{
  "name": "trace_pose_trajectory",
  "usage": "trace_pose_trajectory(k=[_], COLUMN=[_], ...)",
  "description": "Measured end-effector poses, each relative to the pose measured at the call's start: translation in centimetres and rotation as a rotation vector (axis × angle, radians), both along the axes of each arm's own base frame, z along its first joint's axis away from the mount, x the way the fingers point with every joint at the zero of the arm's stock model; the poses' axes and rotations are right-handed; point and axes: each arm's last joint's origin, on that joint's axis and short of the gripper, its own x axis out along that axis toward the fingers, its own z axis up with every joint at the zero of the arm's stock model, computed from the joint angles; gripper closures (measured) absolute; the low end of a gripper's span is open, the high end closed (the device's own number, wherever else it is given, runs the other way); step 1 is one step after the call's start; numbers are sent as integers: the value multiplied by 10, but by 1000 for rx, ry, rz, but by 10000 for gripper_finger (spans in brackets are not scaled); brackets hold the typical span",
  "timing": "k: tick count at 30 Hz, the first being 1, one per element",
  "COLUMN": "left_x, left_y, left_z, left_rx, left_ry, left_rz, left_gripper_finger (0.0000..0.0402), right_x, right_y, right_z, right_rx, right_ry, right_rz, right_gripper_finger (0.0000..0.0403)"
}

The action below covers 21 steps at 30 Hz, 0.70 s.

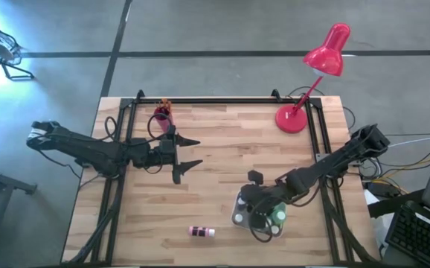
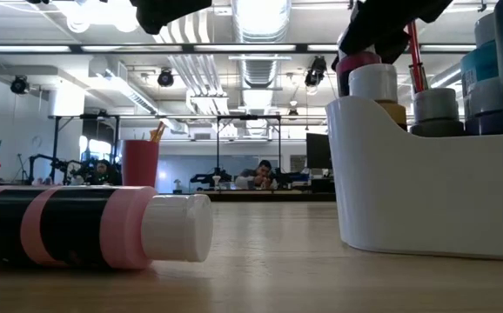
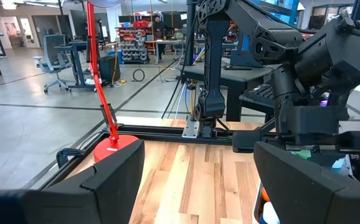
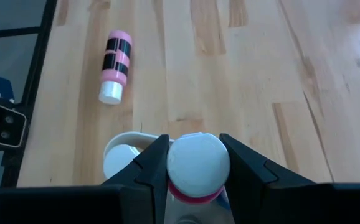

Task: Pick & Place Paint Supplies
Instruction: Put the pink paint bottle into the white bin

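Next, my right gripper sets the white-capped pink bottle down in the white caddy [image 1: 243, 205] [image 4: 195, 194], beside the white-capped bottle in the corner.
A white caddy [image 1: 239, 217] [image 2: 425, 187] stands near the table's near-right part and holds several white-capped paint bottles. My right gripper [image 1: 258, 205] [image 4: 198, 155] is right above it, shut on a white-capped bottle with a pink body. A pink-and-black bottle [image 1: 201, 232] [image 4: 114, 59] [image 2: 77, 226] lies on its side on the table, left of the caddy. A red cup [image 1: 161, 114] [image 2: 140, 163] with brushes stands near the far edge. My left gripper [image 1: 187, 154] [image 3: 198, 180] hovers open over the table's middle left, near the cup. My right gripper pinches the bottle's round white cap [image 4: 198, 165] between its two fingers, one on each side. The fingers come from above, pointing down. The bottle stands upright with its pink body below the cap, over the caddy. Whether its base rests in the caddy is hidden.
A red desk lamp [image 1: 304, 112] [image 3: 108, 112] stands at the far right on its round base. A black frame [image 1: 222, 101] runs along the far edge and both sides. Bare wood lies between the arms and around the lying bottle.
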Motion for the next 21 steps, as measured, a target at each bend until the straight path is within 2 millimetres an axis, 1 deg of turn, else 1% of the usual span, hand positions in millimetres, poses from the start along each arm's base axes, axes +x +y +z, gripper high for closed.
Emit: trace_pose_trajectory(k=[7, 14, 21], left_x=[0, 0, 0], left_y=[0, 0, 0], left_z=[-1, -2, -2], left_rx=[2, 4, 4], left_ry=[9, 16, 16], left_rz=[0, 0, 0], left_gripper_finger=[94, 94, 94], right_x=[1, 3, 6], right_y=[1, 4, 7], right_z=[-9, -14, -24], right_rx=[-2, 9, -2], right_ry=[32, 29, 52], right_rz=[-30, -65, -71], right_gripper_finger=[292, 292, 292])
